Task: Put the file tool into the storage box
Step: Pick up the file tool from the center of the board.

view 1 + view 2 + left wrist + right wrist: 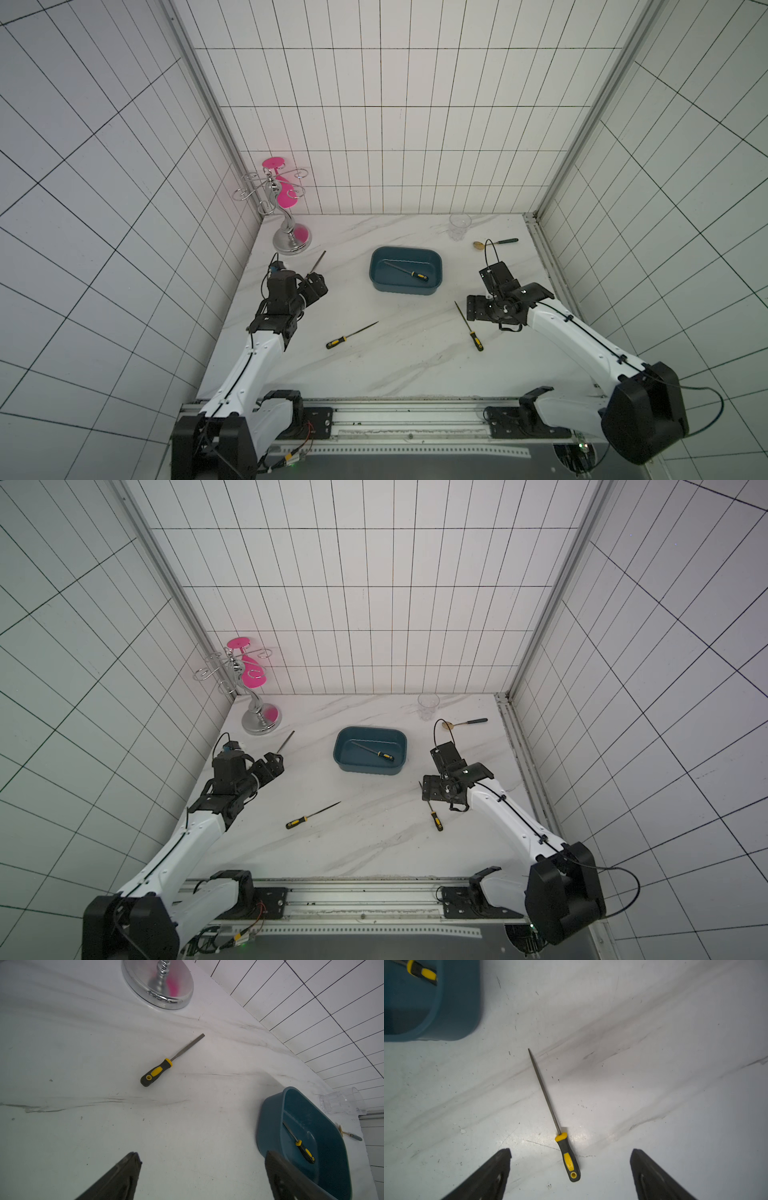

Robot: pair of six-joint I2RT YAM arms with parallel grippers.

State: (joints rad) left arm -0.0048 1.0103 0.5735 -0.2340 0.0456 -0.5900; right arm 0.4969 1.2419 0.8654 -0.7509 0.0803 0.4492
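Observation:
Next, the robot's right gripper needs to go to the file lying below it and close on the handle's yellow stripe (477,342) (568,1162), behind the yellow collar.
The teal-blue storage box (403,289) sits mid-table with one yellow-and-black-handled file tool (407,271) lying inside. Three more files lie on the marble. One (548,1101) is below my right gripper (571,1150), its handle showing between the wide-open fingers. In a top view that gripper (473,309) hovers beside this file (468,326). Another file (166,1066) lies ahead of my open, empty left gripper (202,1157), near the stand; in a top view the gripper (314,286) hides its handle. A third file (351,336) lies front centre, between the arms.
A chrome stand with a pink wine glass stands at the back left. A clear glass cup (459,226) and a spoon (494,242) are at the back right. Tiled walls close three sides, and a metal rail (407,415) runs along the front.

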